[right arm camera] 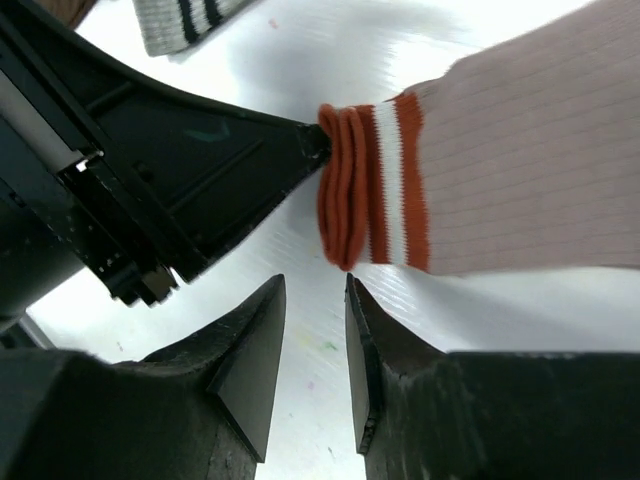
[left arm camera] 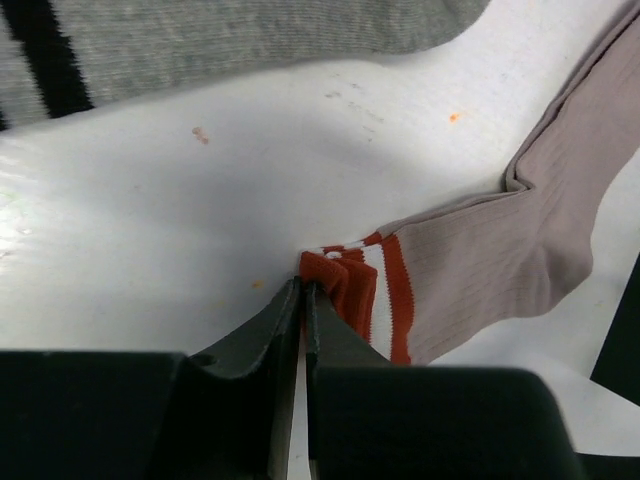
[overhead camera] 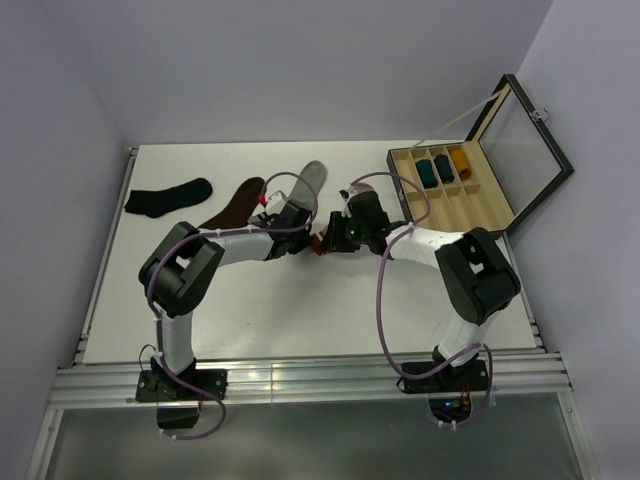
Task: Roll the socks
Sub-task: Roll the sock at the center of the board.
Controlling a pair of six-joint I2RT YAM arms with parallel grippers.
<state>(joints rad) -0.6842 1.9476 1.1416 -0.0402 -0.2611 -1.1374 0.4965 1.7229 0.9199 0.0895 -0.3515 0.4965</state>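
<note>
My left gripper is pinching one end of the bunched cuff and the other end is hanging free, so next my right gripper takes that loose end (right arm camera: 345, 248) before rolling.
The dusty pink sock (left arm camera: 500, 250) lies flat on the white table, its red-and-white striped cuff (left arm camera: 350, 285) bunched up. My left gripper (left arm camera: 304, 287) is shut on the edge of that cuff. In the right wrist view the cuff (right arm camera: 345, 190) hangs just beyond my right gripper (right arm camera: 315, 290), which is open with nothing between its fingers. The left gripper's fingers (right arm camera: 250, 150) pinch the cuff from the left there. From above, both grippers meet mid-table, and only a red bit of the cuff (overhead camera: 318, 243) shows. The light grey sock (overhead camera: 311, 180) lies behind them, its dark-striped cuff (left arm camera: 40, 60) close by.
A black sock (overhead camera: 168, 197) and a dark brown sock (overhead camera: 236, 204) lie at the back left. An open wooden box (overhead camera: 470, 205) with rolled socks in its compartments stands at the back right, its glass lid (overhead camera: 525, 140) raised.
</note>
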